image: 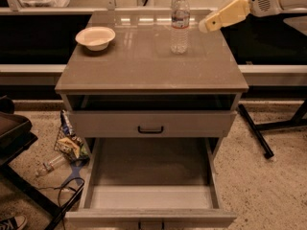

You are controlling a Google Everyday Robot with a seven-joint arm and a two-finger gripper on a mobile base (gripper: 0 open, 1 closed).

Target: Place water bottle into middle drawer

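The gripper next closes on the water bottle's red-and-white label band point(180, 23), around its middle.
The water bottle point(180, 23) stands upright on the cabinet top point(148, 66), toward the back right; it is clear and ribbed, with a white cap and a red-and-white label band. My gripper point(207, 25) reaches in from the upper right on a white arm, its cream fingers pointing left, a short gap to the right of the bottle at label height and not touching it. The middle drawer point(151, 186) is pulled far out at the bottom, its flat tray holding nothing.
A white bowl point(96, 37) sits on the cabinet top at the back left. The upper drawer with a black handle point(150, 129) is closed. Floor clutter with a label-less bottle point(50, 165) lies at left. A black stand leg point(254, 128) is at right.
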